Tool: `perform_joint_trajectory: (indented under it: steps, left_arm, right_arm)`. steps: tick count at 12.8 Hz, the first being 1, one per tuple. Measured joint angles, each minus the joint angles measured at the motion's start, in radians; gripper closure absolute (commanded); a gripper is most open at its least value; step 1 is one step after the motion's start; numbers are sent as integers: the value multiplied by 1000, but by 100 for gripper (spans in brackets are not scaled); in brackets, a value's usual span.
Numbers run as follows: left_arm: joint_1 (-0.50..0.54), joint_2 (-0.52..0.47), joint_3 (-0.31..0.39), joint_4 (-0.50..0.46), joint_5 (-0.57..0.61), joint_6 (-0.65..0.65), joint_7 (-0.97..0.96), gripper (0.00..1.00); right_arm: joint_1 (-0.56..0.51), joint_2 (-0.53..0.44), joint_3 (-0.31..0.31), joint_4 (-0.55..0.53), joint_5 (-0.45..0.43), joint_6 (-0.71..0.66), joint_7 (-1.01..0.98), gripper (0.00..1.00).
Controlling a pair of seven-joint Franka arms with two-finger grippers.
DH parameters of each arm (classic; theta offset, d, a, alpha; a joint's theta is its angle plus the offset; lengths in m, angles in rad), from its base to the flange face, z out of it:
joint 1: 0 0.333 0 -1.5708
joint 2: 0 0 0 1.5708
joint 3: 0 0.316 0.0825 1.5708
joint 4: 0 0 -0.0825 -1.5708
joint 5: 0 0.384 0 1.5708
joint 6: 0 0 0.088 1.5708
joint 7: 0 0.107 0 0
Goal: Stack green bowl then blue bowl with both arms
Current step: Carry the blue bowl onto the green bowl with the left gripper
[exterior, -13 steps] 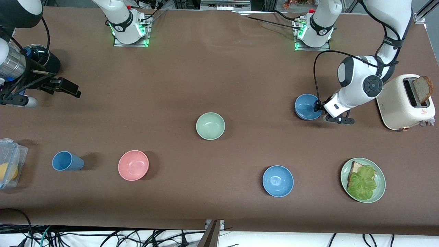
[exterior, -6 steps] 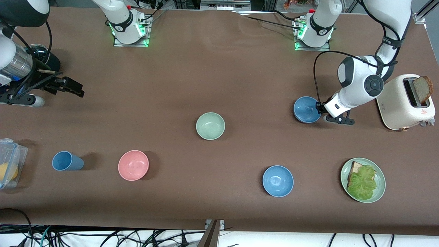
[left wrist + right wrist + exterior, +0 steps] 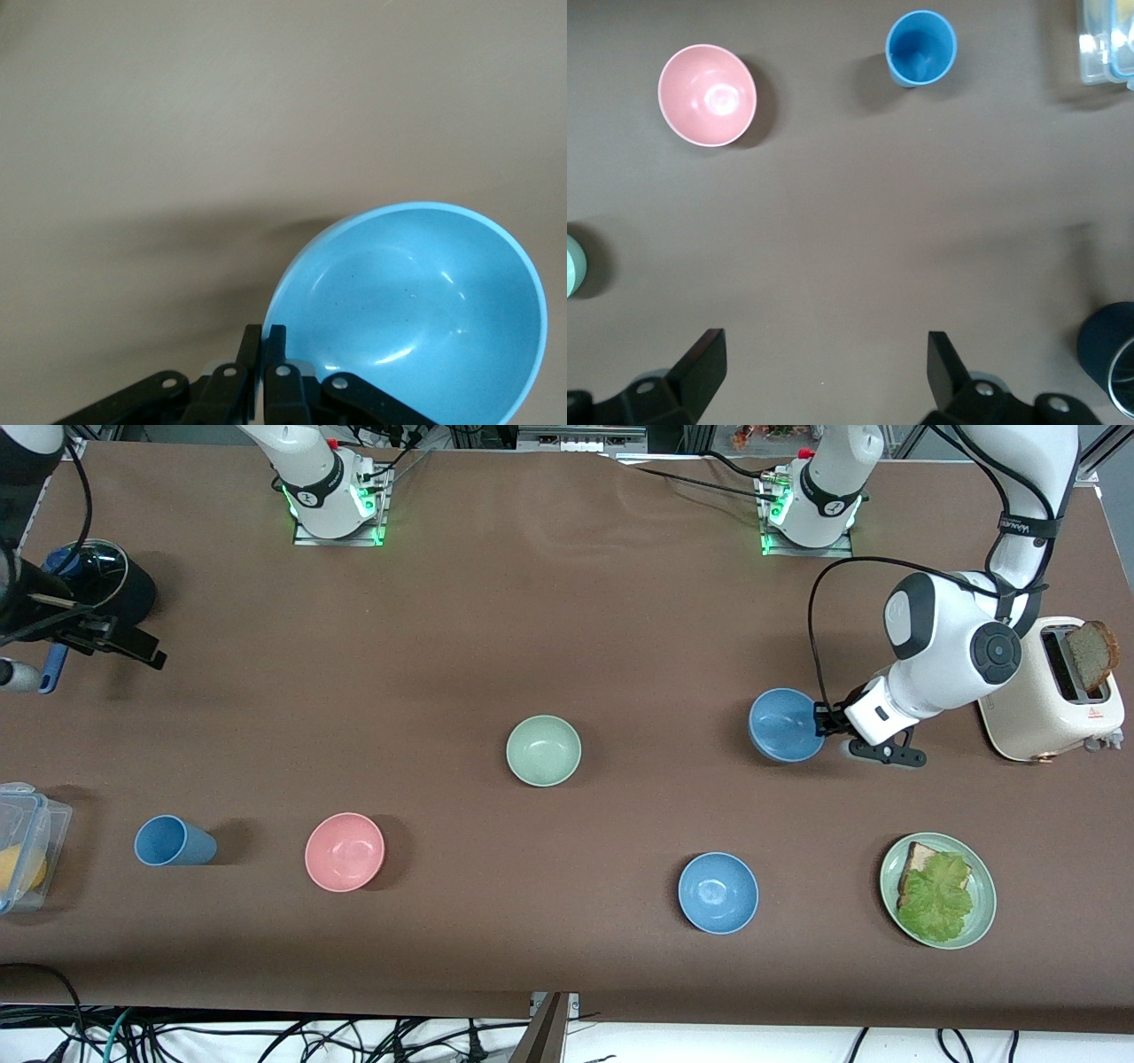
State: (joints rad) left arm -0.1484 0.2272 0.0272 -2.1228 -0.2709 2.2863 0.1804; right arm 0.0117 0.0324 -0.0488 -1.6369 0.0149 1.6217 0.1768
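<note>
The robot's left gripper needs to let go of the steel-blue bowl inside the green bowl (image 3: 544, 749) at the middle of the table.
The green bowl (image 3: 543, 750) sits upright at the middle of the table; its edge also shows in the right wrist view (image 3: 571, 266). My left gripper (image 3: 828, 722) (image 3: 266, 332) is shut on the rim of the steel-blue bowl (image 3: 786, 724) (image 3: 416, 310). It holds the bowl tilted, a little above the table, beside the toaster. My right gripper (image 3: 111, 640) (image 3: 824, 354) is open and empty. It is up in the air over the right arm's end of the table.
A pink bowl (image 3: 345, 851), a blue cup (image 3: 173, 841) and a brighter sky-blue bowl (image 3: 718, 892) stand nearer the front camera. A green plate (image 3: 982, 921) holds toast and lettuce. A toaster (image 3: 1045, 691), a clear box (image 3: 27, 841) and a dark pot (image 3: 111, 584) are at the table's ends.
My left gripper has lifted the blue bowl and carried it slightly toward the green bowl. My right gripper has drawn back toward its end of the table.
</note>
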Motion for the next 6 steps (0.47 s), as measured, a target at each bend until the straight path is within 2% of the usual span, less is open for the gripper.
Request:
perform_joint_trajectory:
  steps: [3,6]
  left_arm:
    - [-148,18,-6,104,-29,-19,-172,100]
    - [-310,91,-10,233,-29,-19,-294,100]
  right_arm:
    - [3,0,7,0,0,0,-16,0]
    - [5,0,15,0,0,2,-60,0]
